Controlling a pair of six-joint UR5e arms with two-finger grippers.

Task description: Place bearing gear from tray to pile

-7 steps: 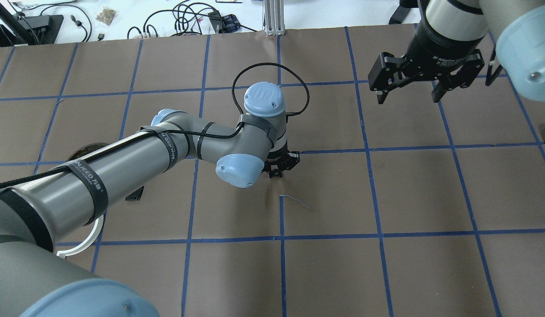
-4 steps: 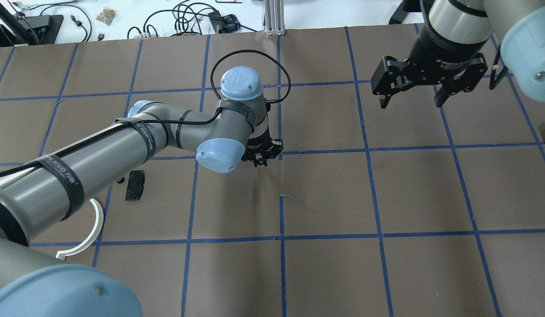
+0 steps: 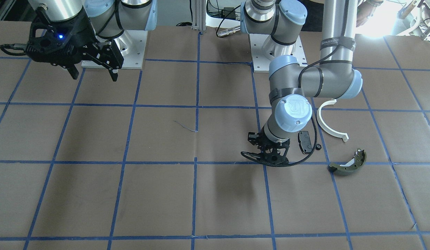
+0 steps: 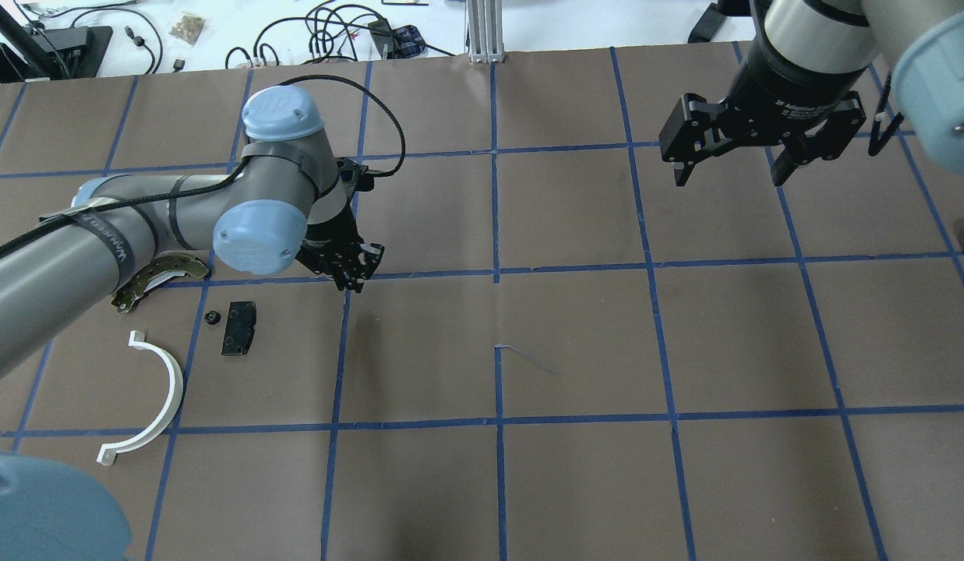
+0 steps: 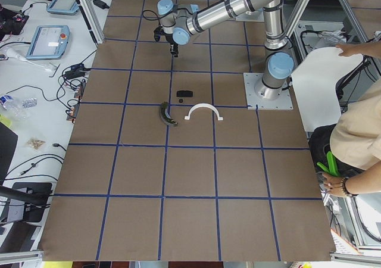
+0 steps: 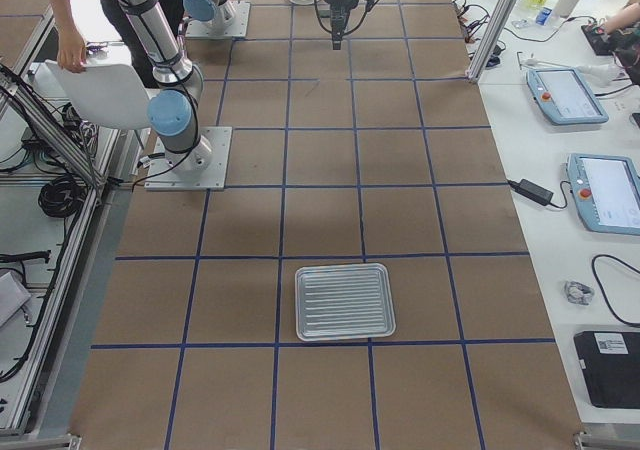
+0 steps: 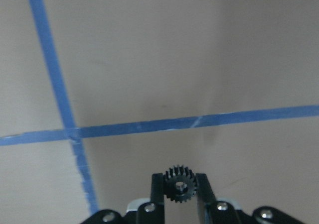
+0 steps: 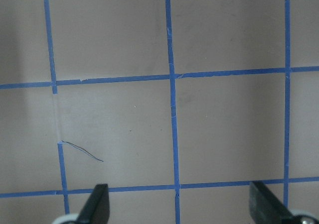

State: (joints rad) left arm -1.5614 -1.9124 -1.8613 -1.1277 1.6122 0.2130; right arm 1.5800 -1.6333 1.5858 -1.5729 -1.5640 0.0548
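Next, my left gripper releases the bearing gear just behind the small round black part (image 3: 314, 139), beside the black pad.
My left gripper (image 4: 351, 279) is shut on a small black toothed bearing gear (image 7: 180, 186), which the left wrist view shows between the fingertips above a blue tape crossing. It hangs just right of the pile: a black rectangular pad (image 4: 238, 328), a white half-ring arc (image 4: 158, 389) and an olive-green curved shoe (image 4: 150, 282), partly under my left arm. A small round black part (image 4: 212, 317) lies beside the pad. My right gripper (image 4: 731, 167) is open and empty, high at the far right. The metal tray (image 6: 300, 305) shows only in the exterior right view.
The table is brown paper with a blue tape grid. A thin loose thread (image 4: 524, 357) lies near the middle. Cables and gear lie beyond the far edge (image 4: 333, 31). A person stands by the robot base in the side views (image 5: 357, 125).
My left arm has swung to the left across the table with the gear in its fingers, and now hangs beside the pile. The right gripper has hardly moved.
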